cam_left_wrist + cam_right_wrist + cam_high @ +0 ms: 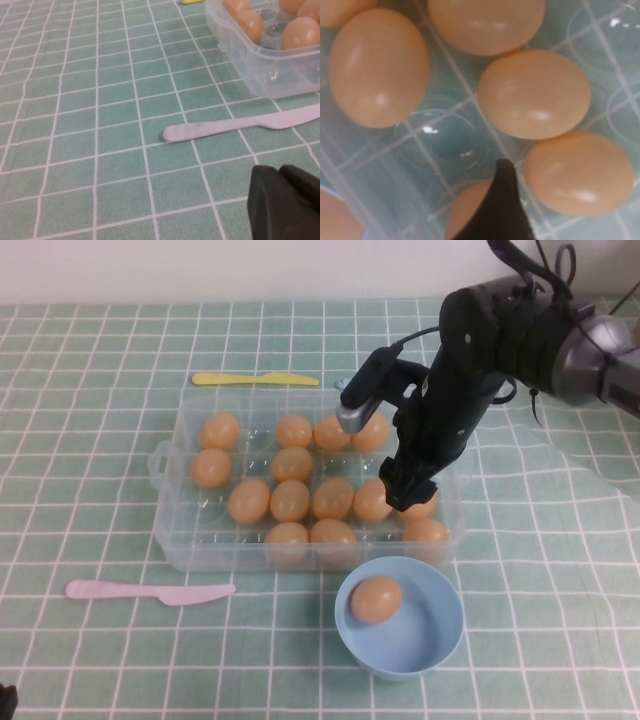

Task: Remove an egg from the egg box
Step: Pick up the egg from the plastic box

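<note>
My right gripper needs to close on the sides of the egg [420, 508] [580, 173] that is just behind the egg at the near corner of the egg box, the corner next to the light-blue bowl.
The clear egg box [172, 525] stands mid-table with several tan-orange eggs [290, 500] in its wells. My right gripper [410, 495] is lowered into the box's right end. In the right wrist view one dark finger [505, 202] stands just beside an egg [577, 172] that sits in its well; the other finger is out of view and the jaws look open. My left gripper [285, 200] is shut and empty, low over the cloth at the near left corner [5, 702], apart from the box [260, 75].
A light-blue bowl [448, 635] in front of the box holds one egg [376, 599]. A pink plastic knife [150, 591] lies left of the bowl, also in the left wrist view [225, 127]. A yellow knife [255, 379] lies behind the box.
</note>
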Available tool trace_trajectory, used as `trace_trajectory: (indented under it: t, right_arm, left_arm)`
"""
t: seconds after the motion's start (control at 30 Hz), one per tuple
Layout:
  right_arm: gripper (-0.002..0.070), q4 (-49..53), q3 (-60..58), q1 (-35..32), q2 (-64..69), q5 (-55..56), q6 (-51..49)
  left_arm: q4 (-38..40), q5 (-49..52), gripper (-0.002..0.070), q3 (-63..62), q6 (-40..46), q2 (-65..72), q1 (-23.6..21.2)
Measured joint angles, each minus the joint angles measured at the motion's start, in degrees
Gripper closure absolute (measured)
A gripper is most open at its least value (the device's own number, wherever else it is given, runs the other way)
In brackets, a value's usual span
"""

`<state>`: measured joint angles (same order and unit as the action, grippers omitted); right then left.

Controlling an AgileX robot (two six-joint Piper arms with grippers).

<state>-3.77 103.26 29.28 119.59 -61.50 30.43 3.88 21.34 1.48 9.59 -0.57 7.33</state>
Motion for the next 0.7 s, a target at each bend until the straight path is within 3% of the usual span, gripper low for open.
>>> trace_trajectory:
  t: [0.7]
  right_arm:
    - [0.0137, 0.3, 0.3, 0.0, 4.3, 0.9, 0.9]
  left_arm:
    - [0.0, 0.0, 0.0678, 0.0, 0.0, 0.0, 0.0]
